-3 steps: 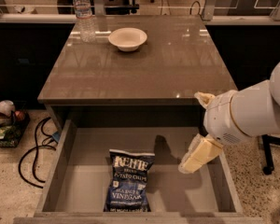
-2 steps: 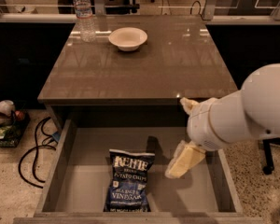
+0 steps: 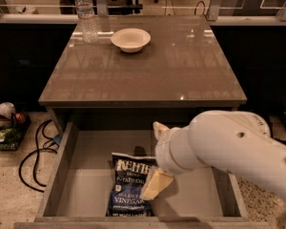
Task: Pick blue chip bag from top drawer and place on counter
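My gripper moves to the blue chip bag's middle (image 3: 132, 187) next, between the bag's top edge and its near edge, and closes there.
The blue chip bag (image 3: 127, 187) lies flat in the open top drawer (image 3: 57, 174), label up, near the front middle. My gripper (image 3: 149, 161) hangs over the bag's right side, open, with one pale finger (image 3: 158, 128) above the bag's top edge and the other finger (image 3: 155, 185) over its right part. The bag rests on the drawer bottom. My white arm covers the drawer's right half. The counter (image 3: 152, 75) is behind the drawer.
A water bottle (image 3: 87, 14) and a white bowl (image 3: 130, 39) stand at the counter's far side. Black cables (image 3: 34, 161) and some objects (image 3: 4, 123) lie on the floor to the left of the drawer.
My arm and gripper have moved left across the drawer, from its right side to over the bag's right edge. The bag has not moved.
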Motion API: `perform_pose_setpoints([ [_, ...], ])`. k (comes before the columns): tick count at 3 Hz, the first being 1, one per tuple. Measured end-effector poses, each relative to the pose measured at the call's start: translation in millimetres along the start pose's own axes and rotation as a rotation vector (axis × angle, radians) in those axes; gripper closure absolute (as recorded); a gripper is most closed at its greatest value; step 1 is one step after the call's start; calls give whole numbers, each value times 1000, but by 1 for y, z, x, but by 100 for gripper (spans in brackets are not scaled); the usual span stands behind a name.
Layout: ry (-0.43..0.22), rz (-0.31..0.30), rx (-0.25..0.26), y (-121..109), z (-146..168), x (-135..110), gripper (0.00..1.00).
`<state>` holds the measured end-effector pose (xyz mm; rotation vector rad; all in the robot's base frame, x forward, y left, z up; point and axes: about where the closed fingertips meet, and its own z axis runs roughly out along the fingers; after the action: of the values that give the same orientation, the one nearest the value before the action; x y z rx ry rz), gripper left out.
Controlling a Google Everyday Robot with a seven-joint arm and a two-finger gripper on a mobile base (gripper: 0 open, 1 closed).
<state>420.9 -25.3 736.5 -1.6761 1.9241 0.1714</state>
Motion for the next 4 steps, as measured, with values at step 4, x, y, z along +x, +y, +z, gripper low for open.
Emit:
perform_pose_setpoints([
  [4,122,-12,-108,51,112,-3,0],
])
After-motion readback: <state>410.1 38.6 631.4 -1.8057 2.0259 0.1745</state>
